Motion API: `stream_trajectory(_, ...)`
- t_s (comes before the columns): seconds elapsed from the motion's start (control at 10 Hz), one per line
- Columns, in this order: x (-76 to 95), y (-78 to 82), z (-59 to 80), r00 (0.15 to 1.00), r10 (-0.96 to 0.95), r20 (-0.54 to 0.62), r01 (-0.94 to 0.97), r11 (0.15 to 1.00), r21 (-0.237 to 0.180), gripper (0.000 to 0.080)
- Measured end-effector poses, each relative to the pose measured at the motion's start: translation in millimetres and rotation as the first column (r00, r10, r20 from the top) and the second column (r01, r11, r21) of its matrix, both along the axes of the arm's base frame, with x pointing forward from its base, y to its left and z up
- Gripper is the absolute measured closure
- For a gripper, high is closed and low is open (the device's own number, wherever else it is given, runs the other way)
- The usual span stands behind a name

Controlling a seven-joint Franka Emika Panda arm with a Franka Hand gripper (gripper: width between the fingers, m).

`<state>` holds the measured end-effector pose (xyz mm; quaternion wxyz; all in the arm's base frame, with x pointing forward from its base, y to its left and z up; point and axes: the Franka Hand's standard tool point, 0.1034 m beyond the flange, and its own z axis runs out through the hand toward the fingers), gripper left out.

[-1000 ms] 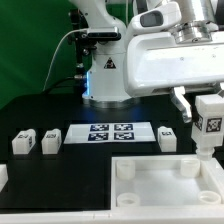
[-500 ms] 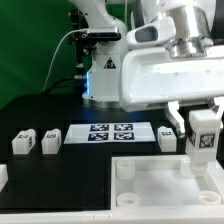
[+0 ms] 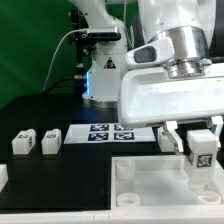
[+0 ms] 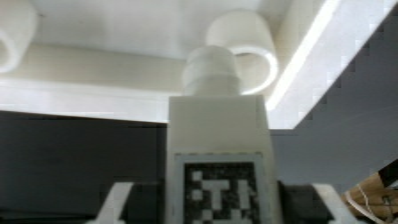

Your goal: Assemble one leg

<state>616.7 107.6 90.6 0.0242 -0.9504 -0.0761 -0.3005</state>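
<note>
Next, I let go of the leg when it is standing upright in the near corner socket of the white tray-like piece [image 4: 244, 46].
My gripper [image 3: 201, 148] is shut on a leg [image 3: 201, 156], a small white block with a black-and-white tag, held upright over the near right corner of the large white tray-like piece [image 3: 150, 195]. In the wrist view the held leg [image 4: 221, 150] fills the middle, its rounded tip pointing at a corner socket [image 4: 237, 62] of the tray piece. The fingers [image 4: 121, 204] flank the leg on both sides. Several more legs [image 3: 24, 143] lie on the black table on the exterior view's left, and one [image 3: 166, 138] sits just behind the gripper.
The marker board [image 3: 105, 132] lies flat on the table behind the tray piece. The robot base [image 3: 103, 70] stands at the back. A further white part [image 3: 3, 176] shows at the exterior view's left edge. A second socket [image 4: 15, 50] shows in the wrist view.
The gripper has moved down and toward the exterior view's left with the leg in it, nearing the tray piece's near right corner.
</note>
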Motion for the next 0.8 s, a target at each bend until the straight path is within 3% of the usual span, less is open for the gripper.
stream_trajectory(0.3, 6.8, 9.1, 2.6, 1.0, 0.011, 0.001, -0.011, 1.0, 0.004, 0.0508)
stream_trajectory(0.8, 1.3, 10.2, -16.2, 1.0, 0.014, -0.01, -0.014, 1.0, -0.001, 0.0508)
